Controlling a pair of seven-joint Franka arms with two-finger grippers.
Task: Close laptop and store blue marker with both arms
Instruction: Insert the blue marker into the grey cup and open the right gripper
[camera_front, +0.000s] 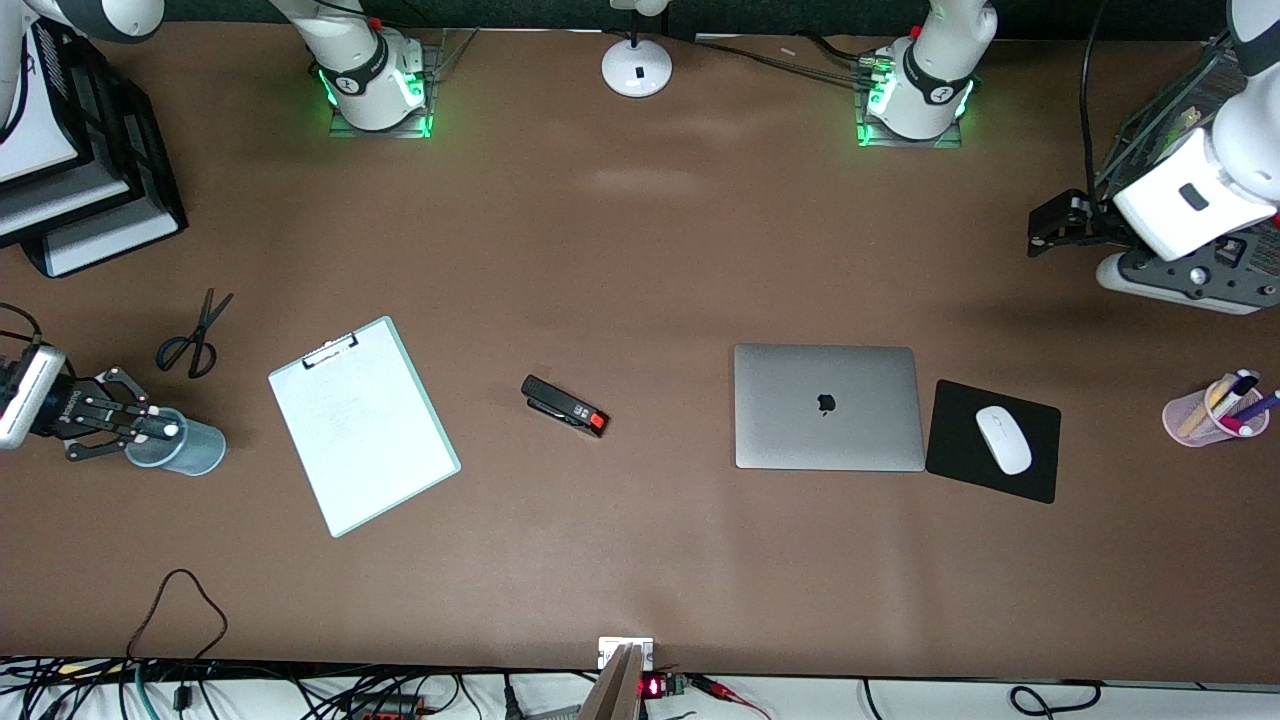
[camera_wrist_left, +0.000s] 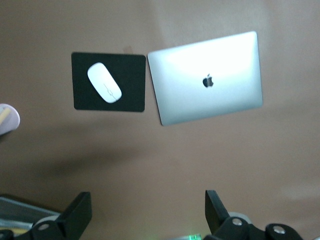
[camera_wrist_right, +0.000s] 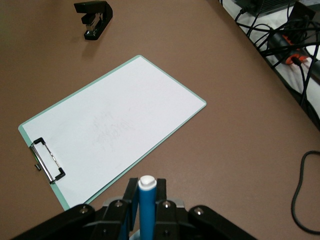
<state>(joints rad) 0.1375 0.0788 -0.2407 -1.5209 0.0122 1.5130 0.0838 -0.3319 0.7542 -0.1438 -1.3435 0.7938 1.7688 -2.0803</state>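
Next, I lower the blue marker with my right gripper and release it inside the blue-grey cup (camera_front: 172, 442) (camera_wrist_right: 142, 233) that is beside the clipboard. The marker is now upright over that cup's mouth.
The laptop (camera_front: 826, 405) lies closed on the table, lid up with the apple logo showing; it also shows in the left wrist view (camera_wrist_left: 207, 77). My right gripper (camera_front: 140, 425) is shut on the blue marker (camera_wrist_right: 147, 210) and holds it upright, whitish end (camera_front: 171, 431) up, over the mouth of a blue-grey cup (camera_front: 190, 452) at the right arm's end of the table. In the right wrist view the right gripper (camera_wrist_right: 147, 187) clamps the marker between its fingers. My left gripper (camera_front: 1042, 232) is open and empty in the air at the left arm's end, its fingers (camera_wrist_left: 77, 215) wide apart.
A clipboard (camera_front: 362, 425) and a black stapler (camera_front: 565, 405) lie between cup and laptop, and scissors (camera_front: 195, 335) lie behind the cup. A black mouse pad (camera_front: 1040, 470) with a white mouse (camera_front: 1003, 438) lies beside the laptop. A pink pen cup (camera_front: 1190, 415) stands at the left arm's end.
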